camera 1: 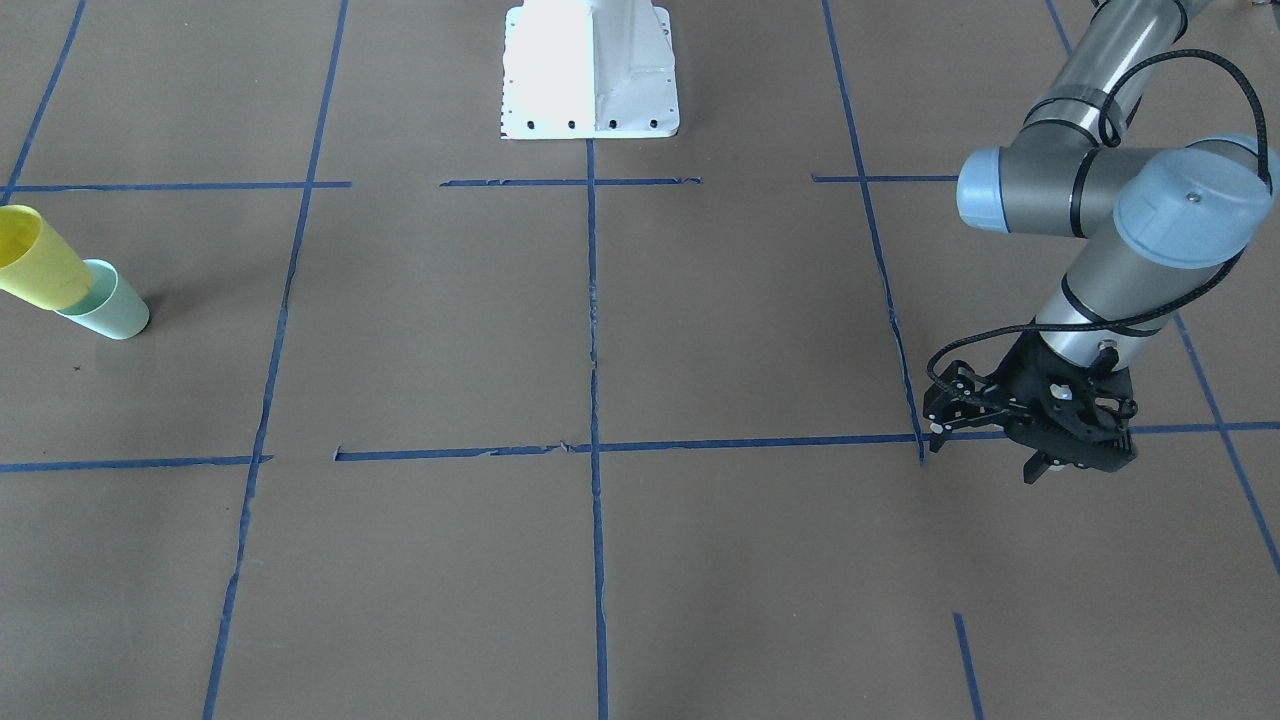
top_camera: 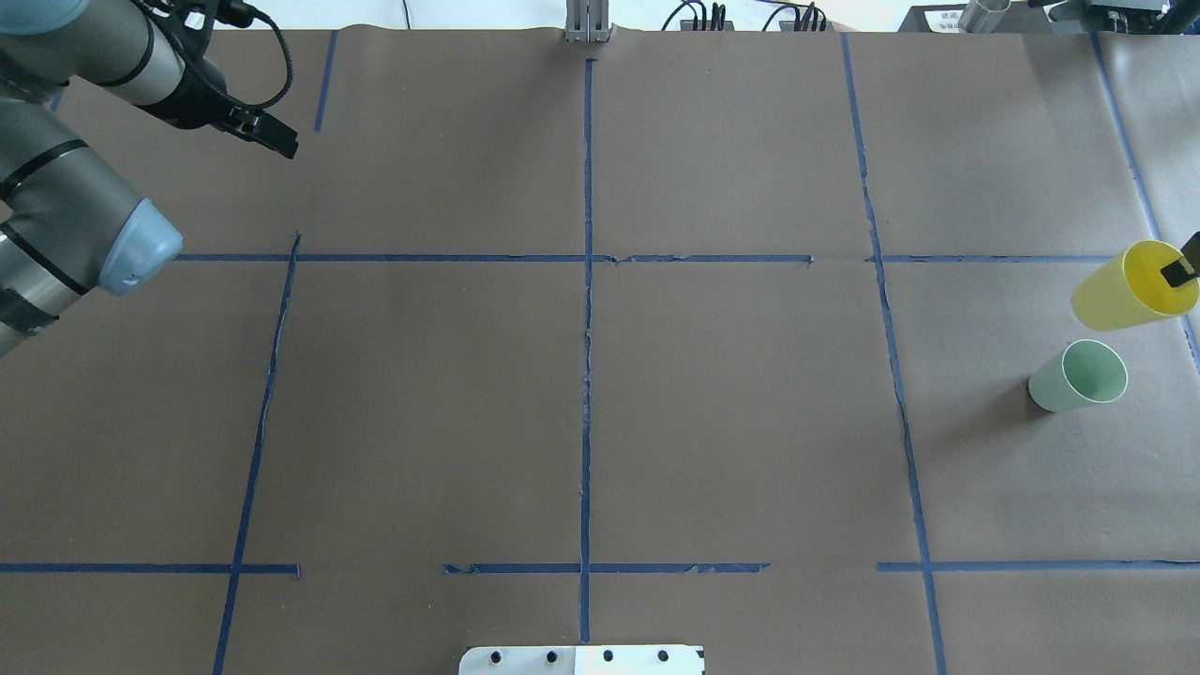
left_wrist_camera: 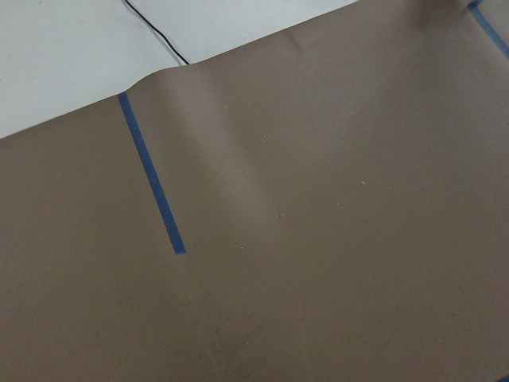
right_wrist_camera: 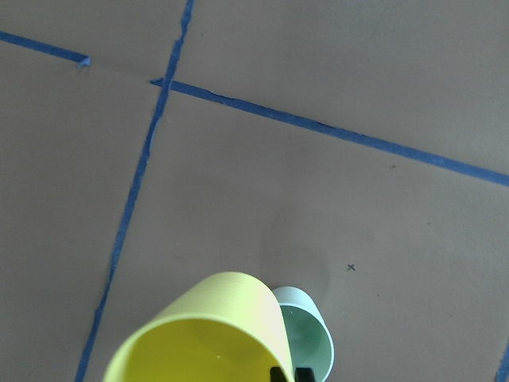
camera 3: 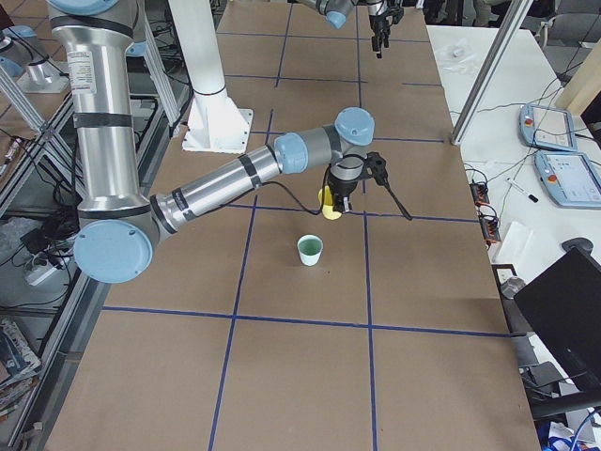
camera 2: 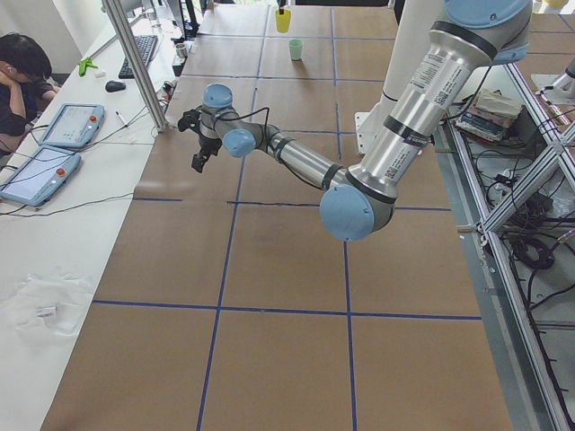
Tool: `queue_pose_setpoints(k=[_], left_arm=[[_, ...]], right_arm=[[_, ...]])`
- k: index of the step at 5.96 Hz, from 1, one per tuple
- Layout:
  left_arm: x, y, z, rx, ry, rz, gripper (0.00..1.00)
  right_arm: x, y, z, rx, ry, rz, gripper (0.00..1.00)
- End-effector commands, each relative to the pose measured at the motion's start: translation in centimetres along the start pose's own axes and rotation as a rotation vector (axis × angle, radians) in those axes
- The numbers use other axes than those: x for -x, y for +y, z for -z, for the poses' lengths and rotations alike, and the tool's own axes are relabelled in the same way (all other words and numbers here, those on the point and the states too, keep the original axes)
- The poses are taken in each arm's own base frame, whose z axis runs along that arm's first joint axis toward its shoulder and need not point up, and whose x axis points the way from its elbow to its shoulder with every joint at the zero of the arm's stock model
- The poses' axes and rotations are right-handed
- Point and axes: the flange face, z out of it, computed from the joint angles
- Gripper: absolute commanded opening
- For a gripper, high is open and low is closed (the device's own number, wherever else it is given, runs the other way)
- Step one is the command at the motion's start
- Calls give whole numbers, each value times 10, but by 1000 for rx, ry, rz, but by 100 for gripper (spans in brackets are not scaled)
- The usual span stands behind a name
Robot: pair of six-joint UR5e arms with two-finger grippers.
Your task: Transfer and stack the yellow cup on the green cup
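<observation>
Next, my right gripper releases the yellow cup inside the opening of the green cup (camera 1: 89,288) (right_wrist_camera: 308,341).
The yellow cup (top_camera: 1130,286) hangs tilted off the table at the far right, held by its rim in my right gripper (top_camera: 1181,267), which is shut on it with one finger inside the rim. In the right wrist view the yellow cup (right_wrist_camera: 207,334) partly covers the green cup (right_wrist_camera: 308,338). The green cup (top_camera: 1083,375) stands upright on the paper, just beside and below the yellow one. In the front-facing view the yellow cup (camera 1: 35,260) overlaps the green cup (camera 1: 110,305). My left gripper (camera 1: 1085,462) is open and empty, far away over the table's other end (top_camera: 274,137).
Brown paper with blue tape lines covers the table (top_camera: 581,375). The white robot base (camera 1: 590,70) stands at the middle of the robot-side edge. Tablets and cables lie on the side bench (camera 3: 554,150), where a person sits (camera 2: 22,76).
</observation>
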Motion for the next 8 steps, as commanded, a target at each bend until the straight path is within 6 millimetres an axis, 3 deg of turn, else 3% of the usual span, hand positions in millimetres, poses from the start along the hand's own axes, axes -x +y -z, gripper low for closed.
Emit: queue_pose_setpoints(k=[1, 2, 4, 7, 8], left_arm=[[12, 19, -4, 20, -2, 21, 100], [6, 15, 0, 9, 7, 109, 100], [2, 14, 5, 1, 12, 122, 100], [2, 14, 6, -1, 13, 120, 100], [2, 14, 6, -1, 13, 120, 100]], right_arm=[[-25, 11, -23, 37, 6, -72, 0], [-23, 10, -29, 50, 5, -69, 0], [-12, 13, -51, 97, 7, -52, 1], [-21, 29, -68, 138, 46, -58, 2], [-20, 29, -75, 152, 49, -53, 32]])
